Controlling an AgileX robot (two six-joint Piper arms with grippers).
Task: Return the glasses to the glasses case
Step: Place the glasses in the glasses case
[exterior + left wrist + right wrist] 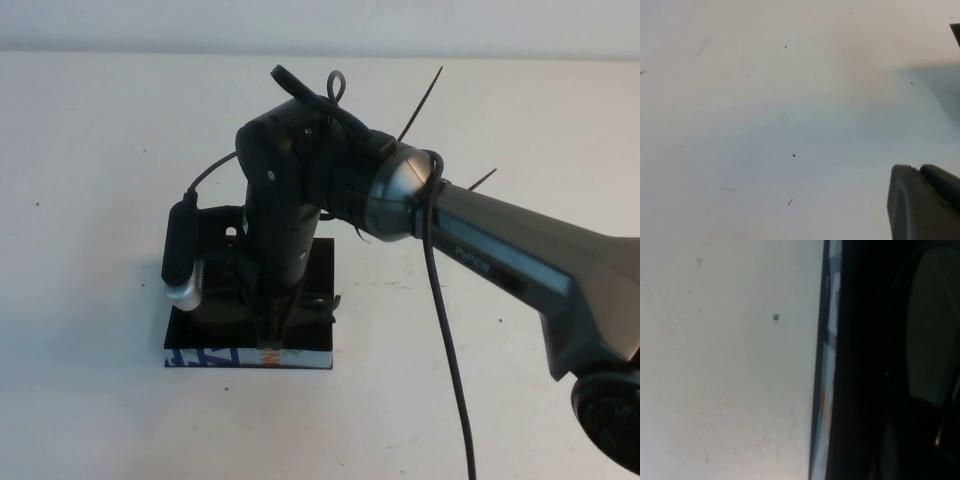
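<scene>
My right gripper is to let go of the glasses inside the open glasses case [255, 331] [867, 375], close behind the white, blue and orange front edge of the case.
The glasses case [245, 357] lies open left of the table's middle, black with a white, blue and orange front edge [827, 365]. My right gripper [272, 335] points straight down into it, its fingers drawn close together on the dark frame of the glasses [322, 301]. The arm hides most of the frame; one tinted lens [932, 335] shows close up in the right wrist view. My left gripper [920, 172] is out of the high view. In its wrist view it hangs shut and empty over bare table.
The white table [100, 200] spreads all round the case. A black cable [450, 340] hangs from the right arm towards the table's front edge. A black and silver camera module [182, 262] juts from the right wrist over the case's left side.
</scene>
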